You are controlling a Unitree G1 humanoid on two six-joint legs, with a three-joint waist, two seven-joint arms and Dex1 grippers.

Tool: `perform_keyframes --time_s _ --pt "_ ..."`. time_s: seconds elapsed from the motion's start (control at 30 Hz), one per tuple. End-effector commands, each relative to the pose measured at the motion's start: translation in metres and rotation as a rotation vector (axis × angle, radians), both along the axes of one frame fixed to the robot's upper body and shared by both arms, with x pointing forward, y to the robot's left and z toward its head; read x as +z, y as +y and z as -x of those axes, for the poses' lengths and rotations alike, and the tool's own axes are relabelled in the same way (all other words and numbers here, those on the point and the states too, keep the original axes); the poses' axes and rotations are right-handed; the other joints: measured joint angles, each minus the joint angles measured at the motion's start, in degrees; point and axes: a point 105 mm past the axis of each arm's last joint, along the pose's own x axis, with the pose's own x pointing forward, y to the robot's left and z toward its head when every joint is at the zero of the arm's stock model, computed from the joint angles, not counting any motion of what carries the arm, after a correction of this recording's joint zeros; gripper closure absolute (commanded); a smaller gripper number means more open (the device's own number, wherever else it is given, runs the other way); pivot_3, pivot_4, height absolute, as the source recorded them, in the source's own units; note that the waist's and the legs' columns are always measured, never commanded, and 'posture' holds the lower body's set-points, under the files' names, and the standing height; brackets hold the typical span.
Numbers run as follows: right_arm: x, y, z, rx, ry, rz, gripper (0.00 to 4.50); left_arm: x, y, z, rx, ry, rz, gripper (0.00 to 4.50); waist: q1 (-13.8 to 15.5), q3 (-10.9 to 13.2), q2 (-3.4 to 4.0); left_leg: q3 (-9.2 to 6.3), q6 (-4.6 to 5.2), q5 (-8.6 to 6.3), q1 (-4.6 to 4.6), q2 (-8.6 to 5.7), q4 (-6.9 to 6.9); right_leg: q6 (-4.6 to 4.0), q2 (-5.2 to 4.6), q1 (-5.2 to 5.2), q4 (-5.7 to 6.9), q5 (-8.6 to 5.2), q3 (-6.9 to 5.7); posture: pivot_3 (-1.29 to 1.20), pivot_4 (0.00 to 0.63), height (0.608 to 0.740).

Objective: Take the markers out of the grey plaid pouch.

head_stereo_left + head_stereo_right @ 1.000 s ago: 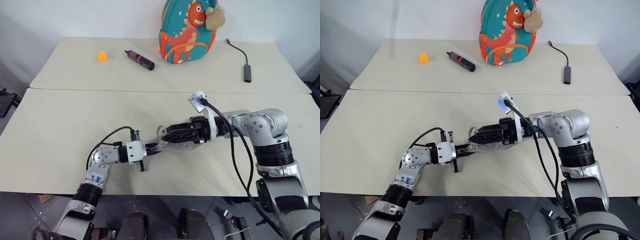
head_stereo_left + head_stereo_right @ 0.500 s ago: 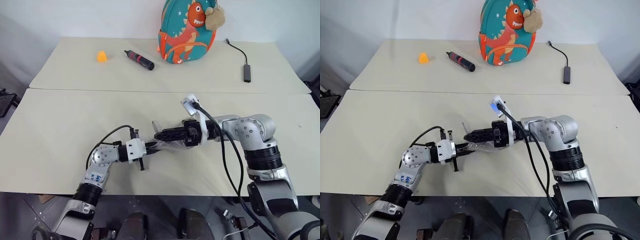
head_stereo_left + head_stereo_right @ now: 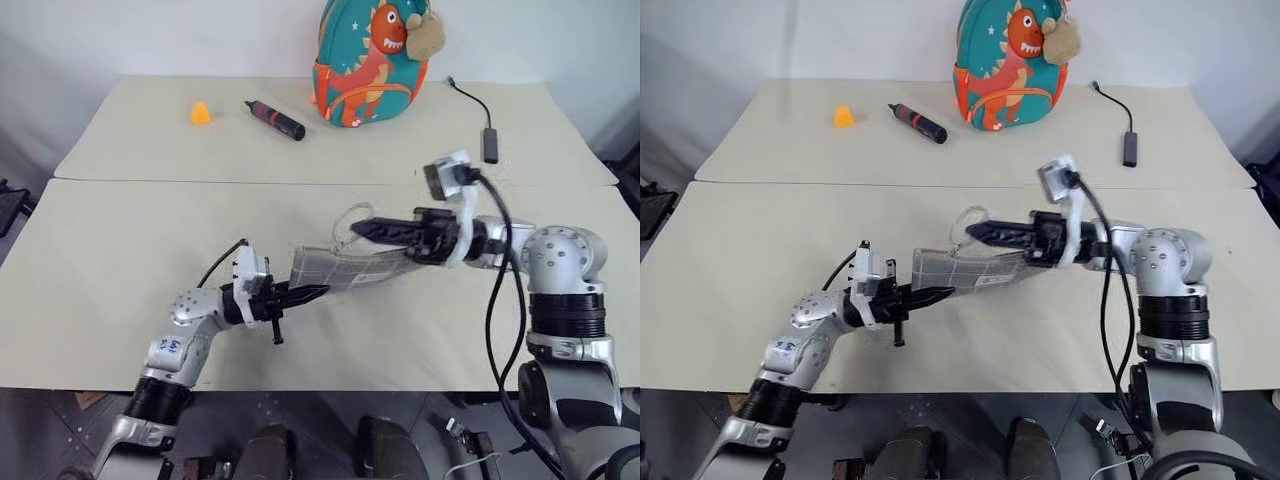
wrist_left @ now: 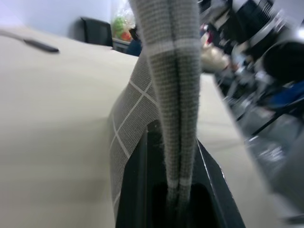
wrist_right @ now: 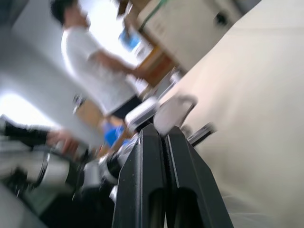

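Note:
My right gripper is at the pale loop. It will let go of the pale loop at the pouch's top corner [image 3: 412, 219] farthest from my left gripper.
The grey plaid pouch [image 3: 345, 268] hangs above the near table, slanting up from left to right. My left gripper [image 3: 305, 294] is shut on its lower left end, and in the left wrist view the fabric [image 4: 171, 71] rises from between the fingers. My right gripper [image 3: 358, 228] is shut just above the pouch's upper edge, its tips beside a thin pale loop [image 3: 345, 214] that rises from the pouch. I cannot tell whether it pinches that loop. Any markers in the pouch are hidden.
On the far table stand a teal dinosaur backpack [image 3: 365, 60], a black marker with a red band [image 3: 277, 120], a small orange piece [image 3: 201, 112] and a black cable with an adapter [image 3: 490, 140]. A person [image 5: 102, 71] shows in the right wrist view.
The right gripper shut and drew back to the right and upward. The pouch, which was already held up by the left gripper, now hangs stretched out. The left gripper rolled and kept its hold.

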Motion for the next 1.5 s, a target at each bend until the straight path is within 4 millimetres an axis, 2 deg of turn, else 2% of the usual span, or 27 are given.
perform_keyframes --time_s 0.03,0.23,0.37,0.5,0.6,0.73,0.83,0.93,1.13,1.17,1.23,1.33,1.5 --pt "0.030 -0.025 -0.007 -0.114 -0.096 -0.093 4.46 0.004 0.007 0.005 0.000 0.063 0.037 4.50 0.10 0.00 0.00 0.00 0.00 0.00 0.00 0.00 0.00 0.00 0.00 0.00 0.00 0.00 0.00 0.00 0.150 0.740" --pt "0.030 -0.054 -0.020 -0.266 -0.067 -0.141 4.46 0.003 0.011 0.005 0.012 0.086 0.030 4.50 0.33 0.00 0.00 0.12 0.00 0.00 -0.02 -0.06 0.00 0.00 -0.01 0.01 -0.02 0.00 0.00 0.00 0.150 0.740" --pt "0.030 -0.063 -0.018 -0.297 -0.069 -0.174 4.46 0.006 0.012 0.003 0.021 0.094 0.050 4.50 0.23 0.00 0.00 0.26 0.00 0.00 -0.02 -0.04 -0.03 0.00 0.01 0.01 -0.04 0.00 -0.01 0.00 0.150 0.740" --pt "0.031 -0.082 -0.021 -0.378 -0.058 -0.215 4.46 0.010 0.015 0.002 0.023 0.113 0.078 4.50 0.23 0.00 0.00 0.34 0.00 0.00 -0.02 -0.03 -0.03 0.00 0.01 0.01 -0.04 0.00 0.00 0.00 0.150 0.740" --pt "0.027 -0.099 -0.023 -0.453 -0.049 -0.217 4.46 0.012 0.020 0.001 0.025 0.137 0.102 4.50 0.30 0.00 0.00 0.36 0.00 0.00 -0.02 -0.03 -0.03 0.00 0.01 0.01 -0.04 0.00 0.00 0.00 0.150 0.740" --pt "0.021 -0.133 -0.023 -0.586 -0.048 -0.195 4.46 0.016 0.028 0.001 0.021 0.182 0.131 4.50 0.48 0.00 0.00 0.46 0.00 0.00 -0.04 -0.05 -0.03 0.00 0.00 0.02 -0.07 0.00 -0.01 0.00 0.150 0.740" --pt "0.016 -0.148 -0.023 -0.643 -0.049 -0.168 4.46 0.016 0.031 0.003 0.008 0.201 0.128 4.50 0.28 0.00 0.00 0.50 0.00 0.00 -0.03 -0.02 -0.05 0.00 0.01 0.02 -0.08 0.00 0.00 0.00 0.150 0.740" --pt "0.009 -0.156 -0.023 -0.681 -0.045 -0.144 4.46 0.017 0.031 0.003 -0.007 0.206 0.129 4.50 0.25 0.03 0.04 0.57 0.00 0.01 -0.01 -0.02 -0.06 0.00 0.01 0.02 -0.08 0.00 0.02 0.00 0.150 0.740" --pt "0.001 -0.151 -0.021 -0.653 0.010 -0.148 4.46 0.017 0.026 0.001 -0.019 0.197 0.112 4.50 0.25 0.02 0.04 0.60 -0.01 0.01 0.01 0.01 -0.07 0.00 0.03 0.02 -0.09 0.00 0.04 0.00 0.150 0.740" --pt "0.003 -0.148 -0.017 -0.615 0.038 -0.166 4.30 0.017 0.025 0.000 -0.018 0.176 0.100 4.50 0.27 0.02 0.04 0.60 -0.01 0.01 0.01 0.01 -0.07 0.00 0.03 0.02 -0.09 0.00 0.04 0.00 0.150 0.740" --pt "-0.003 -0.144 -0.009 -0.588 0.013 -0.073 3.89 0.018 0.022 -0.003 0.000 0.079 0.051 4.50 0.39 0.02 0.04 0.59 -0.01 0.01 0.00 0.01 -0.07 0.00 0.03 0.02 -0.09 0.00 0.03 0.00 0.150 0.740" --pt "-0.009 -0.145 -0.002 -0.580 -0.021 0.012 2.89 0.020 0.017 -0.007 0.029 -0.038 0.019 4.50 1.01 0.02 0.04 0.56 0.00 0.01 -0.02 -0.02 -0.07 0.00 0.03 0.03 -0.14 0.00 0.01 0.00 0.150 0.740" --pt "-0.003 -0.173 0.008 -0.649 -0.198 0.198 1.25 0.015 0.001 -0.005 -0.009 -0.230 -0.030 4.50 1.89 0.02 0.05 0.61 0.01 0.01 -0.04 -0.06 -0.07 0.06 0.02 0.04 -0.27 0.03 0.02 0.00 0.150 0.740"
